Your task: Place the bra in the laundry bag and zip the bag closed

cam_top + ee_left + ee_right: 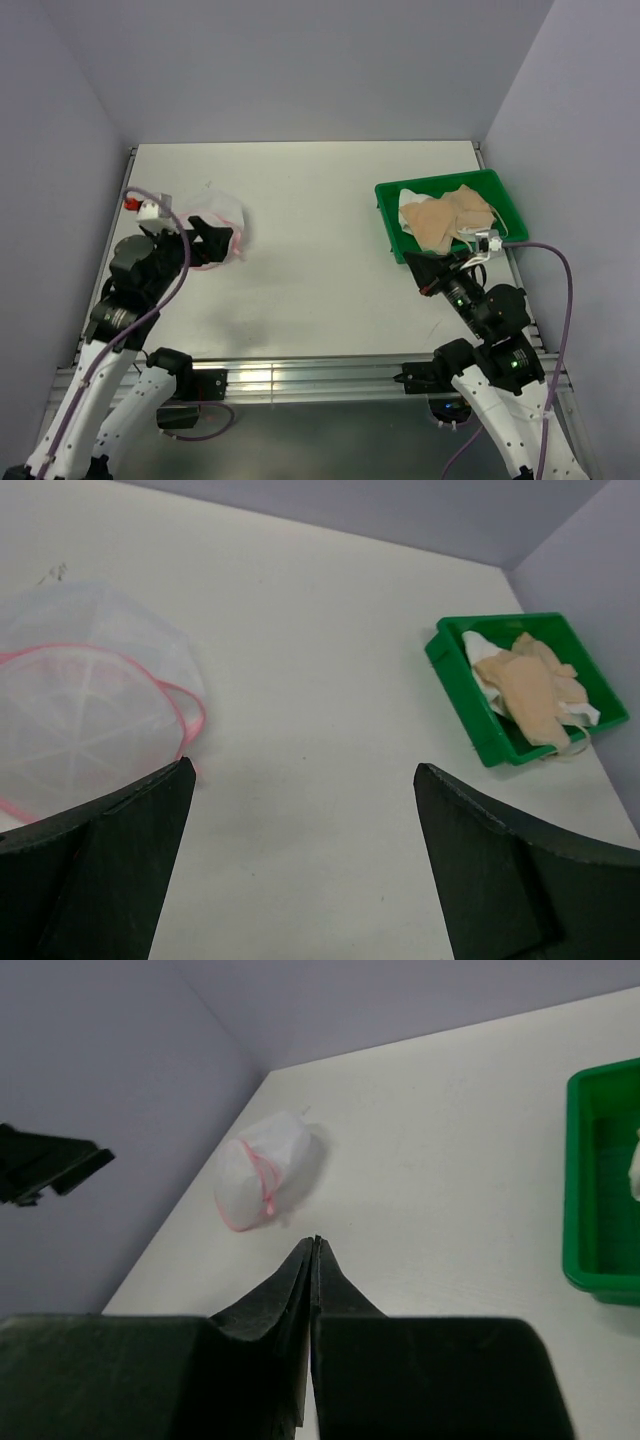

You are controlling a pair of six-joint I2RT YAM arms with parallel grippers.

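Note:
The robot's left gripper will close on the near side of the laundry bag's pink zipper band [192, 264], toward the end that is farthest from the green tray.
The tan bra [448, 219] lies crumpled in the green tray [506, 197] at the right; it also shows in the left wrist view [532, 692]. The white mesh laundry bag [222, 220] with its pink zipper band lies at the left of the table; it also shows in the left wrist view [70, 705] and the right wrist view [262, 1171]. My left gripper [212, 238] is open and empty, raised well above the table and the bag. My right gripper [424, 272] is shut and empty, just in front of the tray's near left corner.
The green tray [470, 695] stands by the table's right edge, with a white cloth [480, 650] under the bra. Grey walls close in the table on the left, back and right. A metal rail [300, 375] runs along the near edge.

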